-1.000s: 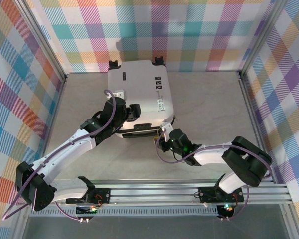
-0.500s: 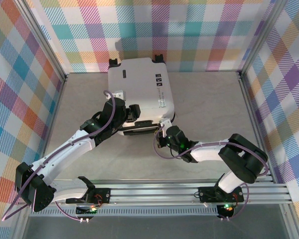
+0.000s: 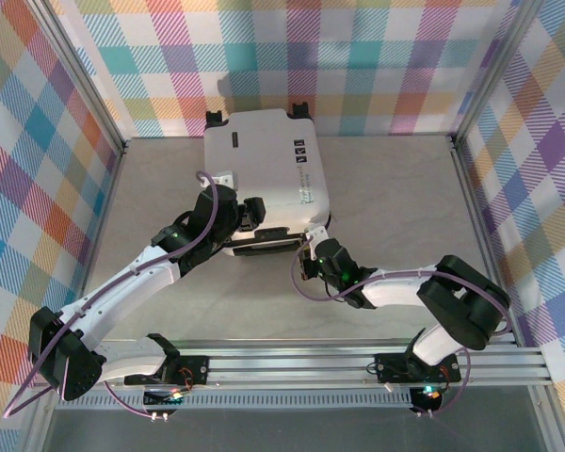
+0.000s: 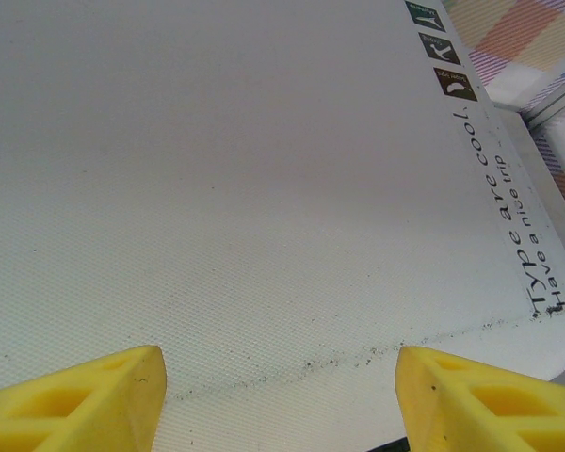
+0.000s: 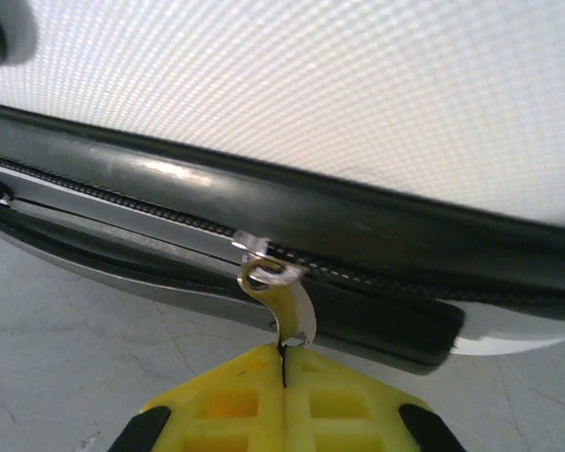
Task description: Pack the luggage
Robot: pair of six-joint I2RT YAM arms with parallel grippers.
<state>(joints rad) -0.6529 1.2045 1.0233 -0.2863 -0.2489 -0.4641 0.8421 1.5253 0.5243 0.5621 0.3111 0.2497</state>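
Note:
I should open my right gripper, which pinches the silver zipper pull by its tip, and take the pull close to the slider (image 5: pixel 268 275) before I draw it on.
The luggage (image 3: pixel 259 174) is a white hard-shell suitcase lying closed and flat at the back middle of the table, black wheels toward the wall. My left gripper (image 3: pixel 254 209) rests over its near left lid, and its yellow fingers (image 4: pixel 71 395) stand open above the white shell (image 4: pixel 264 188). My right gripper (image 5: pixel 284 363) sits at the near right corner of the case (image 3: pixel 313 247), shut on the silver zipper pull (image 5: pixel 281 301) that hangs from the black zipper seam (image 5: pixel 358 226).
Bare grey tabletop (image 3: pixel 395 198) lies right of the suitcase. Checked walls with aluminium posts (image 3: pixel 471 132) close in the cell at the back and sides. The arm bases and rail (image 3: pixel 292 363) run along the near edge.
The right gripper has moved in to the suitcase's near right corner and shut on the zipper pull. The left arm has stayed put.

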